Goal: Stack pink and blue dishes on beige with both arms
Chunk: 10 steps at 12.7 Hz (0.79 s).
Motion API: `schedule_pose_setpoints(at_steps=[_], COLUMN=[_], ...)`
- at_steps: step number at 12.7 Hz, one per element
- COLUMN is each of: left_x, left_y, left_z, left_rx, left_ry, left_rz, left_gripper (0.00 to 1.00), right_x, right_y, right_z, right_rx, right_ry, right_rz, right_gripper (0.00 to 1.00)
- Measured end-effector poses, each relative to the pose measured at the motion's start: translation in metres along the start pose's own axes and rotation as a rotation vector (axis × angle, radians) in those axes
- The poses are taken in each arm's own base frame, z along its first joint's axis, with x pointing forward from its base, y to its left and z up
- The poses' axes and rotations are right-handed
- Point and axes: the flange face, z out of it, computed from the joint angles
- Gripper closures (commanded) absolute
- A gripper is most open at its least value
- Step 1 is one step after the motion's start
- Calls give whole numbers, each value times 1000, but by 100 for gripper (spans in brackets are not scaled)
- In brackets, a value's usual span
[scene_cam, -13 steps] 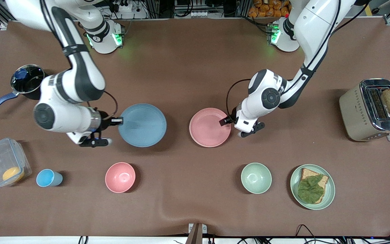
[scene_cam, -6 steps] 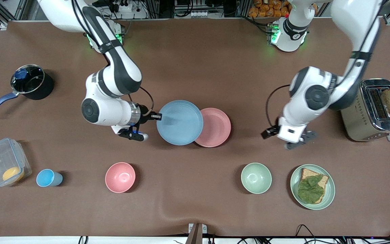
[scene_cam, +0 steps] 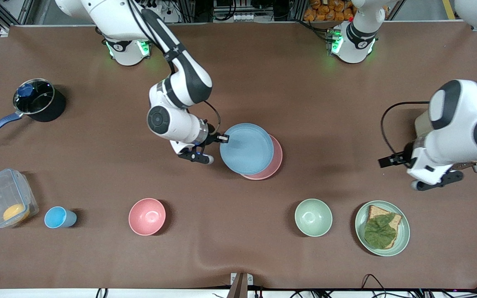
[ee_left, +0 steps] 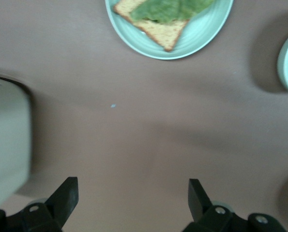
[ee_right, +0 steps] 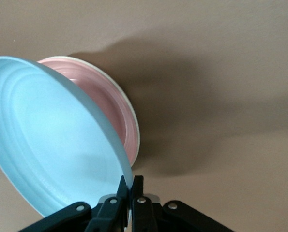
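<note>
Next, my right gripper releases the light blue plate so it lies flat on the middle of the pale pink plate (scene_cam: 257, 155) (ee_right: 66, 127). The light blue plate is now tilted over that plate.
My right gripper (scene_cam: 223, 138) (ee_right: 130, 186) is shut on the rim of the light blue plate (scene_cam: 246, 149) (ee_right: 52, 140). It holds that plate tilted over the pale pink plate (scene_cam: 276, 159) (ee_right: 107, 106), covering most of it. Whether the two touch I cannot tell. Under the pink plate a thin cream edge shows, the beige plate's rim (ee_right: 136, 135); the rest of the beige plate is hidden. My left gripper (scene_cam: 384, 162) (ee_left: 133, 193) hangs open and empty over bare table beside the toaster, apart from the plates.
The toaster (scene_cam: 420, 124) is mostly hidden by the left arm. Along the edge nearest the front camera stand a green plate with bread and lettuce (scene_cam: 382, 228) (ee_left: 202, 34), a green bowl (scene_cam: 313, 217), a pink bowl (scene_cam: 147, 216), a blue cup (scene_cam: 58, 217) and a clear container (scene_cam: 4, 198). A saucepan (scene_cam: 37, 99) sits at the right arm's end.
The right arm has carried the blue plate toward the left arm's end until it hangs over the pink plate. The left gripper has drawn away from the pink plate toward the toaster.
</note>
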Motion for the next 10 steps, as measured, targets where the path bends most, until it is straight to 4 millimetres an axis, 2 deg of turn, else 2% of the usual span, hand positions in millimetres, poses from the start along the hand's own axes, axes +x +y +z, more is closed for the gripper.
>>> schedule_pose_setpoints(at_steps=[2, 4, 7, 9, 10], left_x=[0, -10, -40, -59, -67], left_y=[-19, -25, -21, -15, -14], left_z=[-41, -84, -142, -167, -178], left_rx=[8, 12, 19, 25, 29], left_ry=[-20, -2, 81, 126, 142], left_rz=[25, 18, 22, 31, 32], left_gripper=[0, 0, 0, 0, 0], right_x=[-8, -12, -14, -13, -12], right_y=[-8, -11, -16, -18, -20], right_z=[15, 26, 26, 26, 25], right_rx=[0, 0, 8, 14, 19], right_ry=[17, 28, 40, 50, 55], right_rz=[-13, -22, -30, -33, -35], right_gripper=[100, 100, 100, 100, 95])
